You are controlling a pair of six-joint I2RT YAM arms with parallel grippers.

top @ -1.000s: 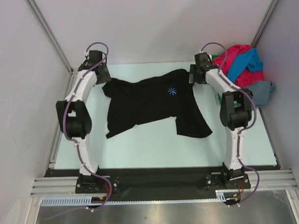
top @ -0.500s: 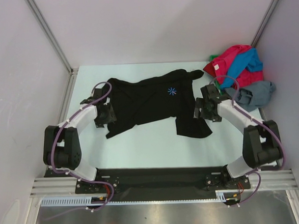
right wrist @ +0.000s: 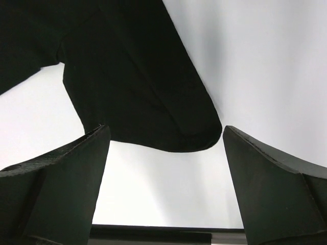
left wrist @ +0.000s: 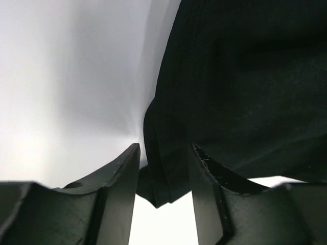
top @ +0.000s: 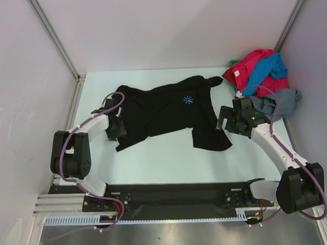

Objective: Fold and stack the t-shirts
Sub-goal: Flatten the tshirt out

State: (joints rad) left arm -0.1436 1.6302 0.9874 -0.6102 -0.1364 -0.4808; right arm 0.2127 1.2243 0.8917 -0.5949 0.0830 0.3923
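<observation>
Next, my right gripper closes on the outer corner [top: 229, 146] [right wrist: 216, 137] of the near flap of the black t-shirt, the corner that is closest to the green bin's side of the table.
A plain black t-shirt [top: 168, 111] with a small blue mark lies spread on the pale table, with its lower right part folded. My left gripper [top: 119, 129] is at the shirt's left edge. In the left wrist view its jaws [left wrist: 163, 148] stand a little apart, with the black hem [left wrist: 163, 178] between them and not pinched. My right gripper [top: 222, 122] is just right of the shirt's right side. In the right wrist view it [right wrist: 166, 130] is wide open and empty, with the black cloth [right wrist: 133, 76] just beyond the fingertips.
Red-pink [top: 255, 63], bright blue [top: 275, 69] and grey [top: 281, 101] shirts lie heaped in the back right corner, close behind my right arm. White walls with metal posts enclose the table [top: 154, 155] on three sides. A black rail runs along the near edge.
Both arms have swung from the shirt's far corners toward the near side. The left gripper now sits at the shirt's left edge and the right beside its right edge. The shirt has not moved.
</observation>
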